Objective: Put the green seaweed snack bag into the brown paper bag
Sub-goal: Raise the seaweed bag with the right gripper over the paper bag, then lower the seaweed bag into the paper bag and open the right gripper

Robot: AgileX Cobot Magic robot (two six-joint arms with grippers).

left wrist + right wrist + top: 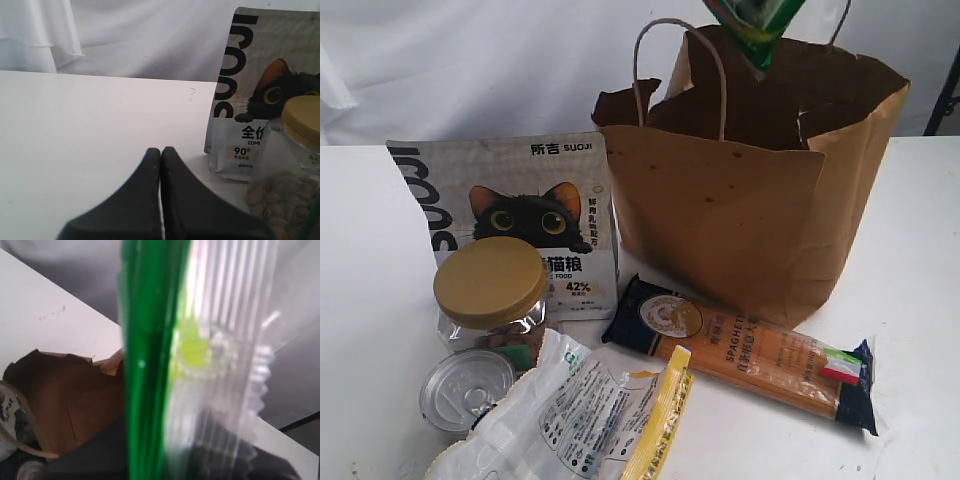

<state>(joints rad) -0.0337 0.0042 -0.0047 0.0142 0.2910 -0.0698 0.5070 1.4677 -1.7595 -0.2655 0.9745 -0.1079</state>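
Note:
Next, my right gripper lets go of the green seaweed snack bag inside the brown paper bag (735,117) (108,416), along the paper bag's front side by the handle.
The green seaweed snack bag (756,28) hangs from the top edge of the exterior view, its lower corner just above the open mouth of the brown paper bag (740,215). The right wrist view shows the packet (150,360) edge-on, green with a clear ribbed seal, pinched in my right gripper (165,465) over the paper bag's opening (65,400). The right arm itself lies outside the exterior view. My left gripper (160,150) is shut and empty, low over the white table, left of the cat-food bag.
In front of the paper bag lie a spaghetti packet (750,350), a grey cat-food bag (520,220), a gold-lidded jar (490,290), a tin can (465,388) and a white-and-yellow pouch (580,415). White cloth hangs behind the table (920,250).

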